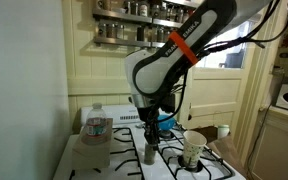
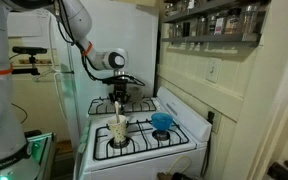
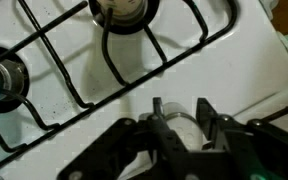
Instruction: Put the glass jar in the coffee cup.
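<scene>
The robot's fingers are too high, at the glass jar's lid, so next the gripper opens, goes lower and closes around the jar's body [image 1: 149, 155] before lifting.
The glass jar [image 1: 150, 153] is small and clear and stands upright at the stove top, left of the coffee cup [image 1: 194, 150]. My gripper [image 1: 150, 143] comes down on it from above. In the wrist view the two fingers [image 3: 182, 112] are closed in on either side of the jar [image 3: 185, 128], over the white stove surface. The jar still stands on the stove. The cream cup also stands on the near burner in an exterior view [image 2: 119, 133], with the gripper [image 2: 119, 103] behind it and the jar hidden there.
A blue bowl [image 1: 164, 123] [image 2: 162, 122] sits on a back burner. A clear plastic bottle [image 1: 97, 125] stands on a cardboard box on the left part of the stove top. Black grates [image 3: 104, 60] cover the stove top. A shelf of spice jars [image 1: 134, 30] hangs on the wall.
</scene>
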`<state>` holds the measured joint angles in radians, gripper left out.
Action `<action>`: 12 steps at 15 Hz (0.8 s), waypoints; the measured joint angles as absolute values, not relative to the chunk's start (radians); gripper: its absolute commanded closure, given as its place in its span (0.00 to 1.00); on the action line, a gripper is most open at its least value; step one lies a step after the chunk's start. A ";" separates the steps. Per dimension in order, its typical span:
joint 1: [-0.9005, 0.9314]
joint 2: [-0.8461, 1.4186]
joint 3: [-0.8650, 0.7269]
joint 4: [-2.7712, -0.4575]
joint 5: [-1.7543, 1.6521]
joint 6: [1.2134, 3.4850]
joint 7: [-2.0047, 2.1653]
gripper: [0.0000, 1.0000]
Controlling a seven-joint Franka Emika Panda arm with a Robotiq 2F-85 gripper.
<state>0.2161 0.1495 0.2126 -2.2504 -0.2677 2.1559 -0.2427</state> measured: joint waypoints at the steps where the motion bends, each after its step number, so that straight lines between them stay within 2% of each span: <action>1: 0.216 0.150 0.213 -2.250 -0.268 2.156 -0.243 1.00; 4: 0.218 0.152 0.213 -2.250 -0.269 2.156 -0.243 0.99; 5: 0.219 0.153 0.214 -2.250 -0.269 2.156 -0.243 0.74; 7: 0.220 0.152 0.216 -2.250 -0.269 2.156 -0.243 0.67; 12: 0.225 0.144 0.226 -2.251 -0.269 2.156 -0.243 0.29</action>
